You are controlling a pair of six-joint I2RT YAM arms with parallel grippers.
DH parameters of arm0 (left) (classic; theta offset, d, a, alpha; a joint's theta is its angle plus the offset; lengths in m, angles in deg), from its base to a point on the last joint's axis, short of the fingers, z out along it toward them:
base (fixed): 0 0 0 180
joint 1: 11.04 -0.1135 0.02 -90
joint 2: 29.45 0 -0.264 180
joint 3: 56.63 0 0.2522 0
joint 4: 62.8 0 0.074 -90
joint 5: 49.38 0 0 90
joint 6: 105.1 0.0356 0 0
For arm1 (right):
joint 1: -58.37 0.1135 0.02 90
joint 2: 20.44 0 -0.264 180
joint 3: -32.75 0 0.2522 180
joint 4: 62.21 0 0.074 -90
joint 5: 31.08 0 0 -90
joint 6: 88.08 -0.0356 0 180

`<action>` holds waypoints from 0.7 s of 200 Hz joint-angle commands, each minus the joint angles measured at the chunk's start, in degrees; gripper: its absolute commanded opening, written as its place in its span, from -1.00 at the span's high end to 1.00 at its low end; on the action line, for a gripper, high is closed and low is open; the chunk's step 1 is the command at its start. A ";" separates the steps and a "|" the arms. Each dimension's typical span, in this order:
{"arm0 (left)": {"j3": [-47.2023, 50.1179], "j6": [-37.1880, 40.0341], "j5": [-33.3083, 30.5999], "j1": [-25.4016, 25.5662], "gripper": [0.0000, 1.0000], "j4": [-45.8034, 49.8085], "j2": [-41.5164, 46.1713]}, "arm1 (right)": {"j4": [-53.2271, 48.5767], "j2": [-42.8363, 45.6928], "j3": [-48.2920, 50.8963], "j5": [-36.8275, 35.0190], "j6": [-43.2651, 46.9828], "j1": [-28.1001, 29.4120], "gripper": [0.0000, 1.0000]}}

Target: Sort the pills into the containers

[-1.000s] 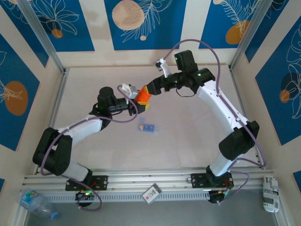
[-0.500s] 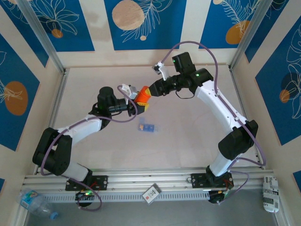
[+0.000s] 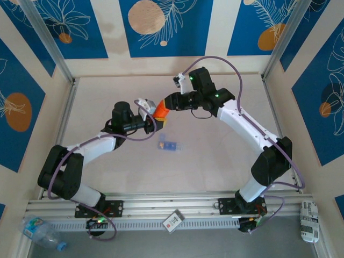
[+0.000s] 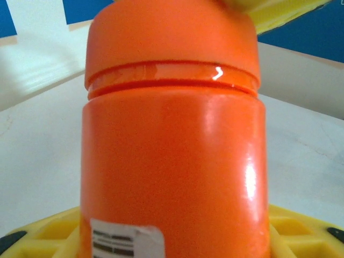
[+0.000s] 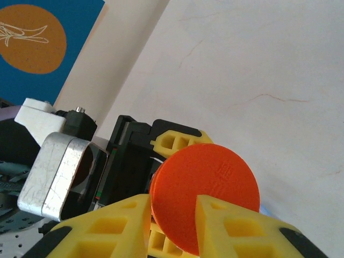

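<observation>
Next, my right gripper opens its fingers wider than the cap and grips its rim [image 4: 172,40] from both sides, because they are nearly shut across the cap's round top.
My left gripper [image 3: 157,115] is shut on an orange cylindrical bottle [image 3: 159,112], held above the table. In the left wrist view the bottle [image 4: 172,161] stands between yellow fingers [image 4: 303,231], its cap on. My right gripper [image 3: 168,103] sits right at the cap end. In the right wrist view its fingers [image 5: 107,228] stand a narrow gap apart, in front of the round cap face [image 5: 209,188], with nothing between them. The pale-blue strip of containers [image 3: 169,145] lies on the table below the bottle. No pills can be made out.
Blue-patterned walls and metal posts fence the table [image 3: 107,97]. Past the near rail [image 3: 161,204] lie a plastic water bottle [image 3: 40,232], a small box [image 3: 173,221] and a crumpled packet [image 3: 309,220]. The left arm's wrist housing [image 5: 54,172] is close beside my right fingers.
The right arm's wrist has swung left and turned at the cap. The bottle and the left gripper have shifted slightly left.
</observation>
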 commanded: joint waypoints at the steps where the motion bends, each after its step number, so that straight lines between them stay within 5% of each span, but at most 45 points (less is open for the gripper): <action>1: -2.64 2.19 2.41 1.72 1.00 -6.16 2.34 | -2.67 0.93 -0.43 2.24 -2.07 -0.82 0.32; 48: -3.89 -0.30 8.39 1.03 1.00 -5.79 0.07 | -3.57 5.70 -1.23 10.16 8.58 -6.06 -0.48; 81: -5.27 -2.58 12.43 0.76 1.00 -5.87 -0.75 | -9.30 4.09 -5.04 15.08 18.41 -6.91 -0.55; 140: -6.47 -4.30 15.15 0.66 1.00 -5.32 -0.77 | -13.95 -0.21 -8.60 17.92 22.20 -6.08 -0.54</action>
